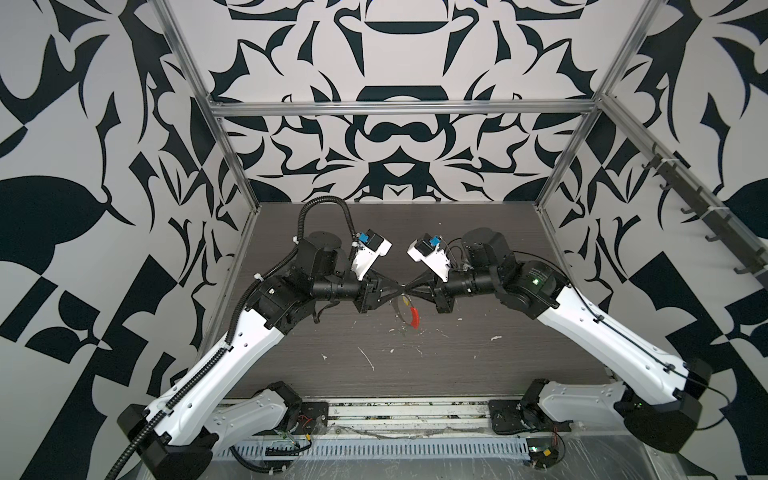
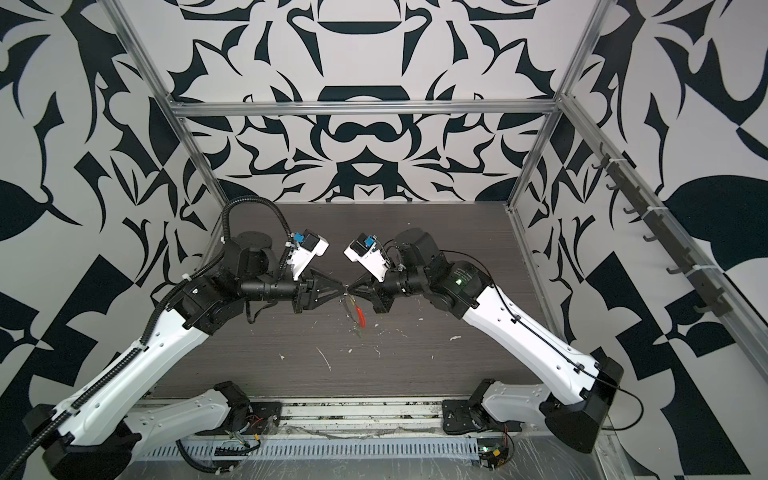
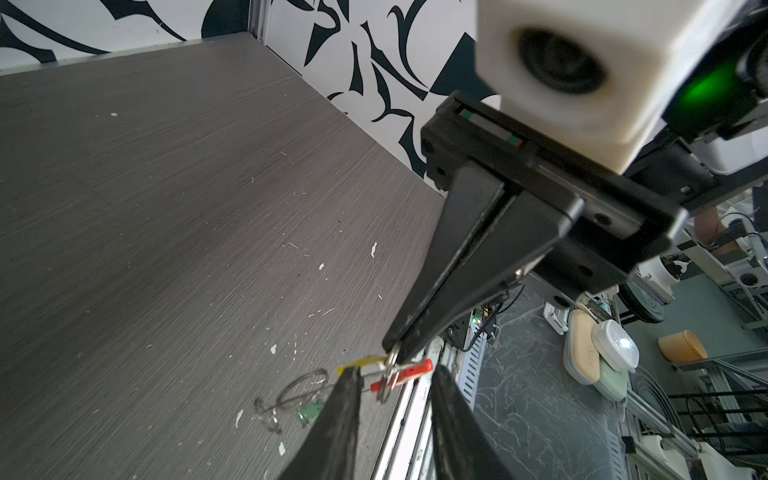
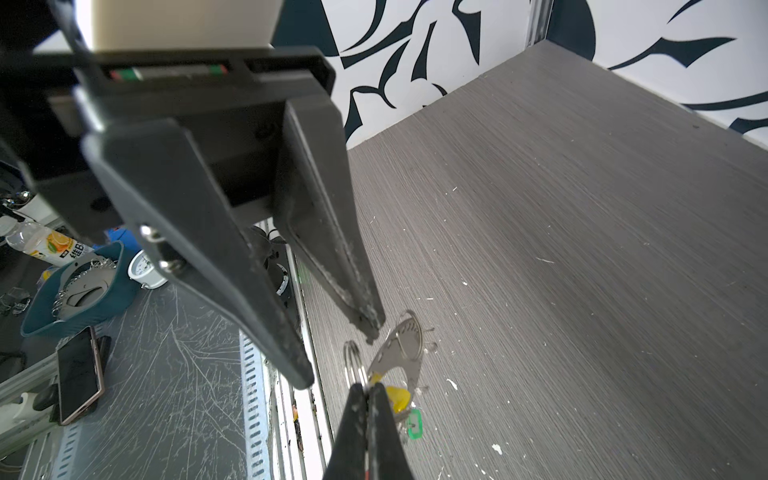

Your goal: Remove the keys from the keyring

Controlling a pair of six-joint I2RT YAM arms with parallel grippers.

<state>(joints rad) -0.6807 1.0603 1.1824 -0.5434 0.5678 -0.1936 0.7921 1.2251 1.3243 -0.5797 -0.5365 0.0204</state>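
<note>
The robot's right gripper holds the small metal loop that the keys must come off, so next the left gripper takes the loop and the right gripper the red arc [image 1: 415,317].
Both grippers meet tip to tip above the table's middle in both top views. My right gripper [image 4: 368,387] is shut on a small metal loop [image 4: 352,360] beside the yellow key [image 4: 397,397]. From that loop hangs the keyring [image 1: 397,309], a thin grey hoop with a red arc [image 1: 414,318]. The green key [image 4: 414,424] dangles lowest. My left gripper [image 3: 397,370] is open, its fingers either side of the loop and the red arc [image 3: 411,371]. Its fingertips [image 3: 352,374] are clear of the yellow key [image 3: 360,362]. In the left wrist view the green key [image 3: 309,412] hangs below the hoop [image 3: 303,384].
White scraps [image 1: 368,358] and flecks dot the dark wood-grain table [image 1: 498,249]. Aluminium frame posts [image 1: 557,166] stand at the back corners. A metal rail and slotted cable tray [image 1: 395,449] run along the front edge. Beyond that edge lie a blue basket [image 4: 79,291] and a phone [image 4: 79,374].
</note>
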